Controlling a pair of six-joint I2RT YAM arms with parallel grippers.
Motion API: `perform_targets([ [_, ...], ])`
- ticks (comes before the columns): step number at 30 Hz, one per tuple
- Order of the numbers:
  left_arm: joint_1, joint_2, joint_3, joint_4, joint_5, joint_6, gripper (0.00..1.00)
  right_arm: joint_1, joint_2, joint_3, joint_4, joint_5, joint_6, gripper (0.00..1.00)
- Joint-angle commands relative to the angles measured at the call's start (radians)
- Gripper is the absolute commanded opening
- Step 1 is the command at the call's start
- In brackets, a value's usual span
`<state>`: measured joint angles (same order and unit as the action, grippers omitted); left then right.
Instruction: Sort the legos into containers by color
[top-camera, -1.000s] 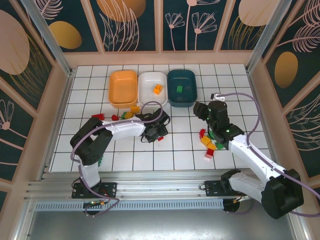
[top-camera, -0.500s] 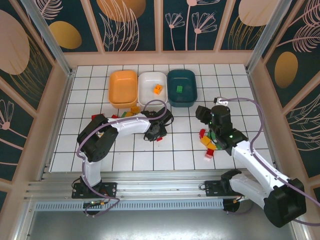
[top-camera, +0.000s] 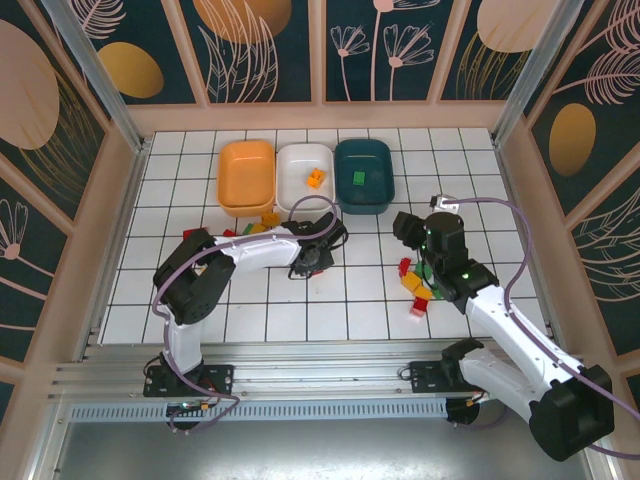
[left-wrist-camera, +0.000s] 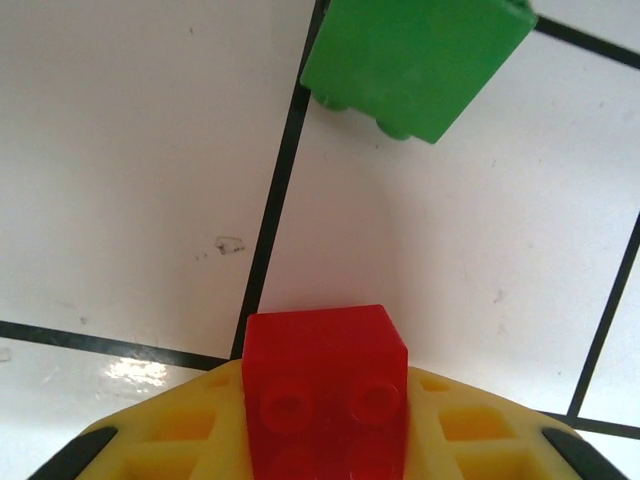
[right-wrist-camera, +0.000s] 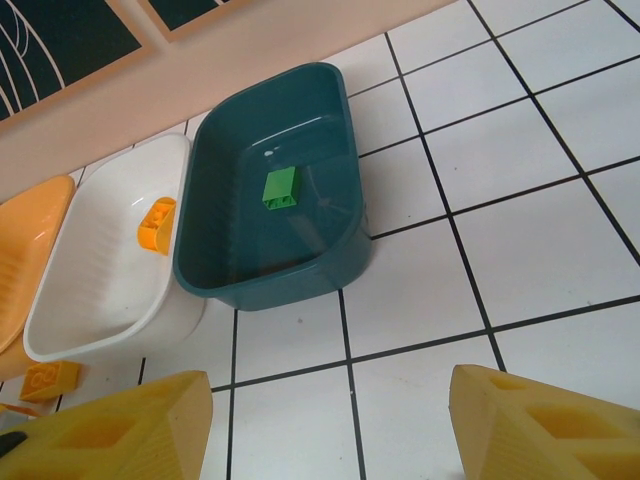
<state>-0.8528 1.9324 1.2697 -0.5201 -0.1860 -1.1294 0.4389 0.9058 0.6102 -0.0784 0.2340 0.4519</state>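
The red lego, held just above the white tiles, will be released by my left gripper inside the near half of the empty orange tray (top-camera: 253, 194).
My left gripper (left-wrist-camera: 326, 415) is shut on a red lego (left-wrist-camera: 320, 350), its yellow fingers (left-wrist-camera: 160, 440) pressed against both sides just above the white tiles. A green lego (left-wrist-camera: 415, 60) lies on the tiles ahead of it. From above, the left gripper (top-camera: 314, 262) sits in front of the containers: an orange tray (top-camera: 246, 175), a white tray (top-camera: 295, 170) holding an orange lego (top-camera: 316, 179), and a teal tray (top-camera: 375, 165) holding a green lego (top-camera: 358, 179). My right gripper (top-camera: 405, 226) hangs open with nothing between its fingers (right-wrist-camera: 130, 430), facing the teal tray (right-wrist-camera: 330, 260).
Loose red, yellow and green legos (top-camera: 411, 283) lie by the right arm. More legos (top-camera: 262, 222) sit just in front of the trays, and a red one (top-camera: 195, 232) lies left. A yellow-orange lego (right-wrist-camera: 50, 381) rests by the white tray (right-wrist-camera: 100, 290). Wooden walls ring the table.
The left gripper has closed on the red lego and shifted slightly toward the trays. The right arm drifted a little to the right, its jaws still open.
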Motion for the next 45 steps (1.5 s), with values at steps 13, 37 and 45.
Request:
perform_targets([
  [13, 0.314, -0.158, 0.217, -0.053, -0.183, 0.321, 0.24, -0.036, 0.095, -0.066, 0.04, -0.015, 0.038, 0.64],
  [37, 0.598, 0.133, 0.437, 0.016, -0.037, 0.478, 0.75, 0.091, 0.116, -0.023, 0.031, -0.029, 0.068, 0.69],
  [45, 0.598, -0.289, 0.034, 0.228, -0.004, 0.393, 0.81, 0.329, 0.465, 0.144, 0.129, 0.077, 0.12, 0.74],
])
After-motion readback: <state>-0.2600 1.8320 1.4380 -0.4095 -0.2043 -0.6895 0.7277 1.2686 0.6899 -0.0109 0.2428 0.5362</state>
